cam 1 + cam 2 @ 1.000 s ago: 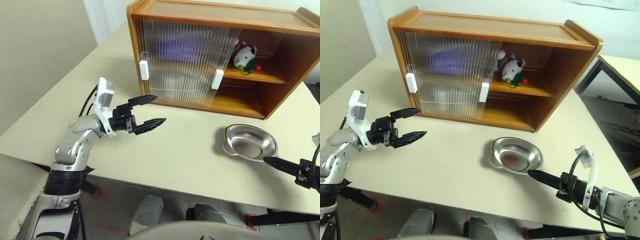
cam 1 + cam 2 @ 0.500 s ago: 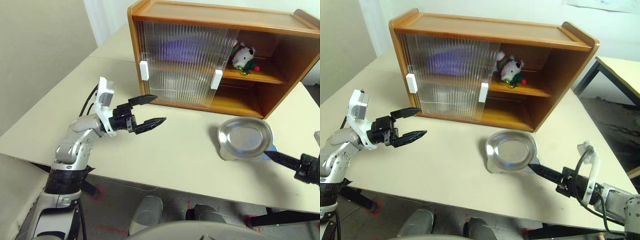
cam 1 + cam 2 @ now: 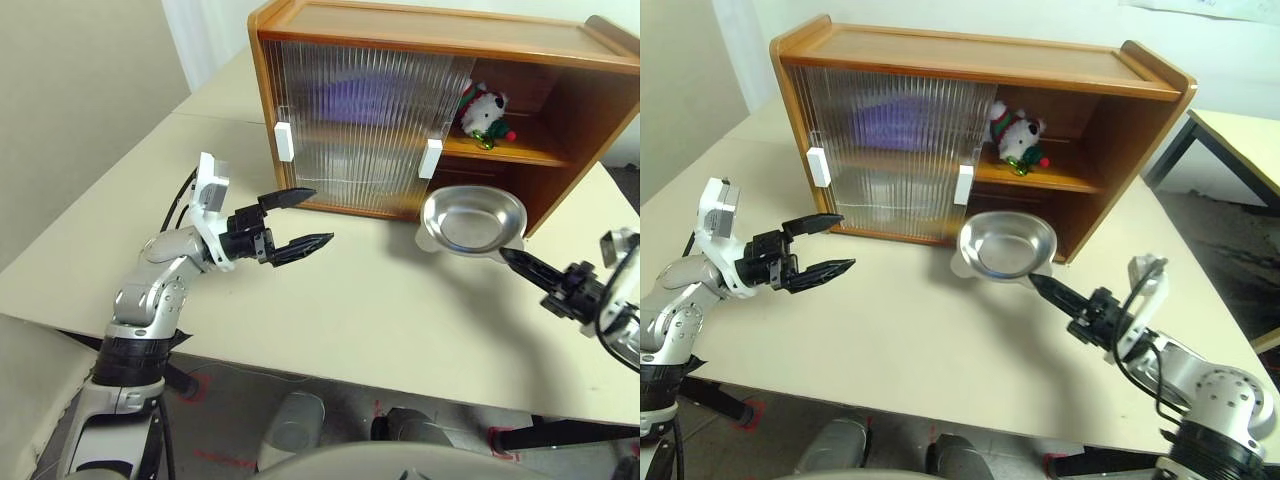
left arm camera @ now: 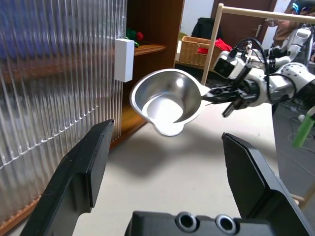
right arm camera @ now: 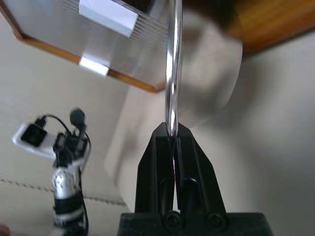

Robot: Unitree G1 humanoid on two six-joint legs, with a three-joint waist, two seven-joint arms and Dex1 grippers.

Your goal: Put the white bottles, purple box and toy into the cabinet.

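I should use my right gripper to set the metal bowl down in the cabinet's open lower compartment (image 3: 477,181), below the toy's shelf.
The wooden cabinet (image 3: 430,25) stands at the back of the table, its two ribbed sliding doors (image 3: 350,125) covering the left part and the right part open. On the upper shelf of the open side sits the toy (image 3: 487,108). Behind the ribbed door the purple box (image 3: 895,125) shows as a purple blur. The white bottles are hidden. My right gripper (image 3: 505,255) is shut on the rim of a shiny metal bowl (image 3: 472,220), held in the air before the open lower compartment. Left of the cabinet front, my left gripper (image 3: 318,217) hangs open and holds nothing.
The beige table (image 3: 380,320) has its front edge close to me, and a seam runs across it at the far left. A second table (image 3: 1240,130) stands off to the right, beyond a gap.
My right gripper has shut on the bowl's rim, lifted it off the table and carried it left and forward to the cabinet's open side. The left arm has not moved.
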